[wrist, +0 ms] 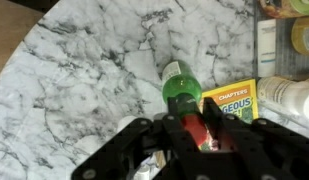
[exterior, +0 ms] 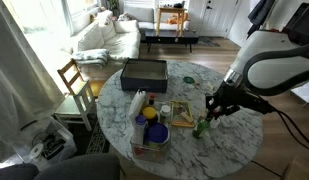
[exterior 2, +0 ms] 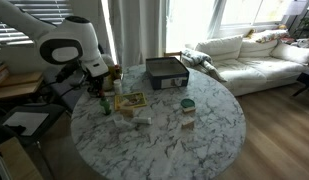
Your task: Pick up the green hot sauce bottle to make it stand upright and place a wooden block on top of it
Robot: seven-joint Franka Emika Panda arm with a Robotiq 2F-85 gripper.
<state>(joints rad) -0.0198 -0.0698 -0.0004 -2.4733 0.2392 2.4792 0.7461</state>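
Next, I let go of the green hot sauce bottle, now well in from the table's edge, so that it stands upright on the marble table (exterior: 201, 138) (wrist: 180, 76) beside the yellow book.
The green hot sauce bottle (wrist: 180, 88) lies between my gripper's (wrist: 190, 128) fingers in the wrist view. Its round green end points away from the wrist, and a red part sits between the fingers. In both exterior views the gripper (exterior: 211, 110) (exterior 2: 98, 88) is shut on the bottle (exterior: 200, 128) (exterior 2: 103, 104) over the marble table, well in from the table's edge (exterior: 234, 150). A small brown block-like piece (exterior: 165, 110) lies near the middle of the table. I cannot tell whether the bottle touches the table.
A yellow book (wrist: 234, 100) lies right beside the bottle. A white bottle (exterior: 140, 103), a yellow and blue container (exterior: 151, 118) and a clear tub (exterior: 150, 142) stand nearby. A dark box (exterior: 144, 72) sits at the far side, with a wooden chair (exterior: 74, 80) beyond the table.
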